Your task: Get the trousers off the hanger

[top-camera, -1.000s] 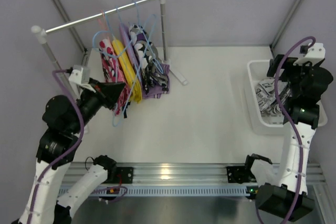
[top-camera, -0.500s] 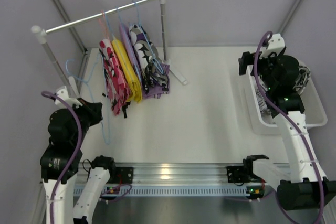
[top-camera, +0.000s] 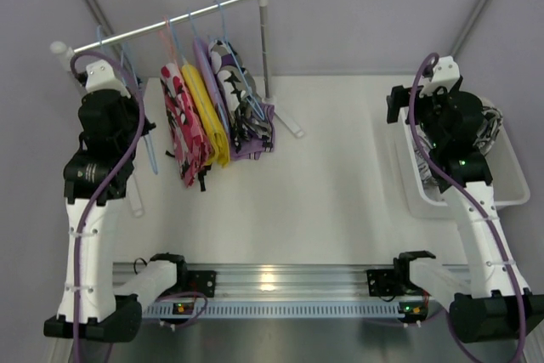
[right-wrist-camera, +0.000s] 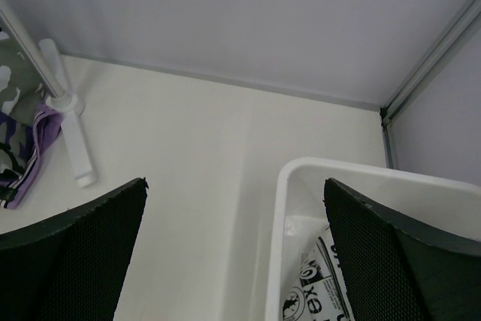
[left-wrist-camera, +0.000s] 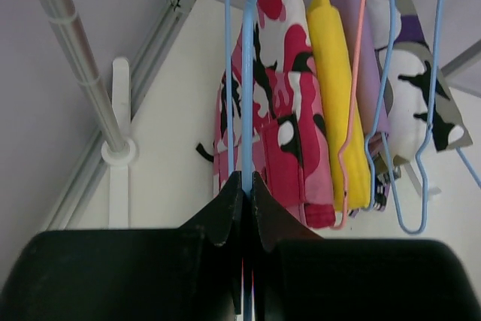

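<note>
My left gripper is going to let go of the blue hanger on the rail's end (top-camera: 75, 48) beside the white knob farthest from the bin.
Several small trousers hang on hangers from the rail (top-camera: 140, 33): red-pink blotched (top-camera: 183, 129), yellow (top-camera: 206, 116), purple (top-camera: 255, 144) and black-and-white spotted (top-camera: 229, 70). They also show in the left wrist view, red-pink (left-wrist-camera: 282, 110), yellow (left-wrist-camera: 334, 88), spotted (left-wrist-camera: 421, 88). My left gripper (top-camera: 140, 129) is shut on an empty blue hanger (left-wrist-camera: 246, 95), held up by the rail's left end, apart from the trousers. My right gripper (right-wrist-camera: 234, 181) is open and empty over the left rim of the white bin (right-wrist-camera: 279, 223). Black-white print trousers (right-wrist-camera: 319, 291) lie in the bin.
The rack's right post and foot (top-camera: 289, 125) stand beside the hanging trousers; its left post (left-wrist-camera: 83, 73) is close to my left gripper. The white bin (top-camera: 510, 197) sits at the table's right edge. Walls close in the back and sides.
My left arm has carried the empty blue hanger sideways from by the trousers to the rail's left end. My right arm moved left over the bin a second ago, then stayed still.
</note>
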You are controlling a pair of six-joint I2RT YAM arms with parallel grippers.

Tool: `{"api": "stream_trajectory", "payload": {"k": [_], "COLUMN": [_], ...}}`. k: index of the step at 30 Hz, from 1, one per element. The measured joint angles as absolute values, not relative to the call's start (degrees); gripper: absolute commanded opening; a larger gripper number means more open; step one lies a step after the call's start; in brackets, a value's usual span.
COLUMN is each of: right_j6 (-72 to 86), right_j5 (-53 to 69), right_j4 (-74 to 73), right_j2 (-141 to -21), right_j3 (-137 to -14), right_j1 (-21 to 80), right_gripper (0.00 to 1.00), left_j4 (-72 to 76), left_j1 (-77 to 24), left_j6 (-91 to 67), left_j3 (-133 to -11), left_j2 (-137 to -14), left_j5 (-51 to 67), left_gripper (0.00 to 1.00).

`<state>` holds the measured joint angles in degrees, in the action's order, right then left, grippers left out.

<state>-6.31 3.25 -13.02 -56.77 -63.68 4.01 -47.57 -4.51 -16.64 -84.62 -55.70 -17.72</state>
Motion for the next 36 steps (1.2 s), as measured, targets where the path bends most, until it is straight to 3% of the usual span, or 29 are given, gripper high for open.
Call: {"api": "stream_trajectory", "payload": {"k": [6,24,36], "right_j6": [-6.28,-6.09,-7.31], "right_j5": [4.03,7.7,8.51], "right_j4": [-12.99,-13.15,-15.81], "right_j2": [-55.05,-53.12,-55.02], "right_j3": [-62.24,-59.92,-64.1], "right_j1": [4.01,4.01,4.03], "right_gripper": [0.99,0.99,0.99], "left_j4": [-44.47,-37.1,-35.7], "left_j1": [-4.51,-2.48,8.86], "left_j6": [-13.08,-8.64,-11.68], "left_j3": [-91.85,-92.12,-88.23], "left_j2": [-64.36,-73.17,-75.2], "left_j5": [-20.8,-31.03,-29.02], "left_gripper": [0.0,0.0,0.0]}}
